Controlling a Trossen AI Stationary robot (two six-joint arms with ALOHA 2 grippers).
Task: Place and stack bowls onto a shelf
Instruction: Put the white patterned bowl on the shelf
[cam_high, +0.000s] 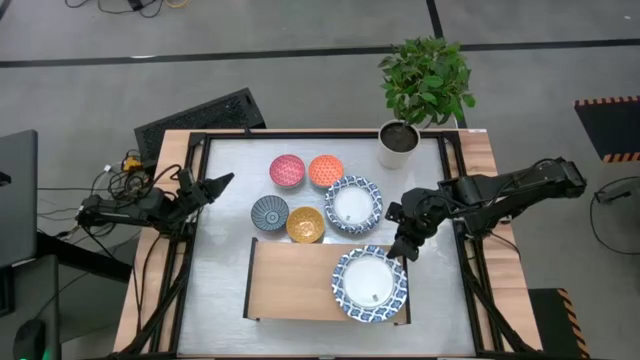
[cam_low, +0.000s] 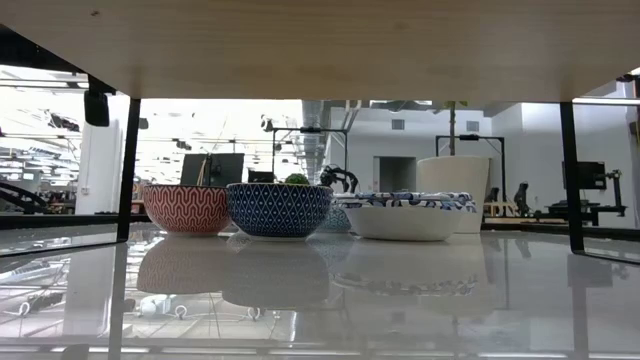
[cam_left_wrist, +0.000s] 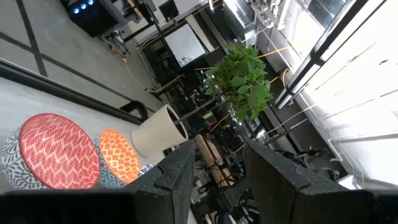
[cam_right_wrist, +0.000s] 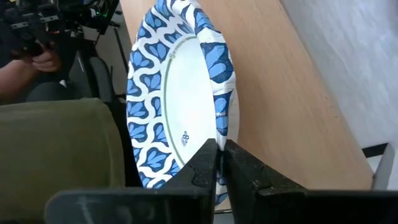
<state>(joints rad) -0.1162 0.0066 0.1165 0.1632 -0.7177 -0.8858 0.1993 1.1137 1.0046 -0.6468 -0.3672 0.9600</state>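
Observation:
The large bowl is pinched by my right gripper near one shelf end, so I will regrasp the bowl's rim nearer the back (cam_high: 367, 250) and move it to the shelf's empty end.
A large blue-and-white bowl (cam_high: 370, 283) sits on the right end of the light-wood shelf (cam_high: 295, 282). My right gripper (cam_high: 404, 248) is at that bowl's far right rim, its fingers nearly together on the rim (cam_right_wrist: 219, 134). A second large blue-and-white bowl (cam_high: 353, 204) stands on the table behind the shelf. Beside it are the pink-red bowl (cam_high: 287, 170), the orange bowl (cam_high: 325, 170), the dark blue-grey bowl (cam_high: 269, 212) and the yellow bowl (cam_high: 305, 224). My left gripper (cam_high: 215, 185) is open and empty, raised at the table's left side. My right gripper pinches the rim of the large bowl on the shelf (cam_right_wrist: 217, 140) at its far right side. One finger (cam_right_wrist: 202, 165) is on the white inner side and one finger (cam_right_wrist: 245, 168) is on the outer side. The fingers slant down from the right. The bowl rests upright on the shelf board.
A white plant pot (cam_high: 398, 142) with a green plant stands at the table's far right. The left part of the shelf (cam_high: 285, 275) is bare wood. In the low view the shelf board (cam_low: 320, 40) spans overhead, with its black end frames (cam_low: 130, 170) at the sides.

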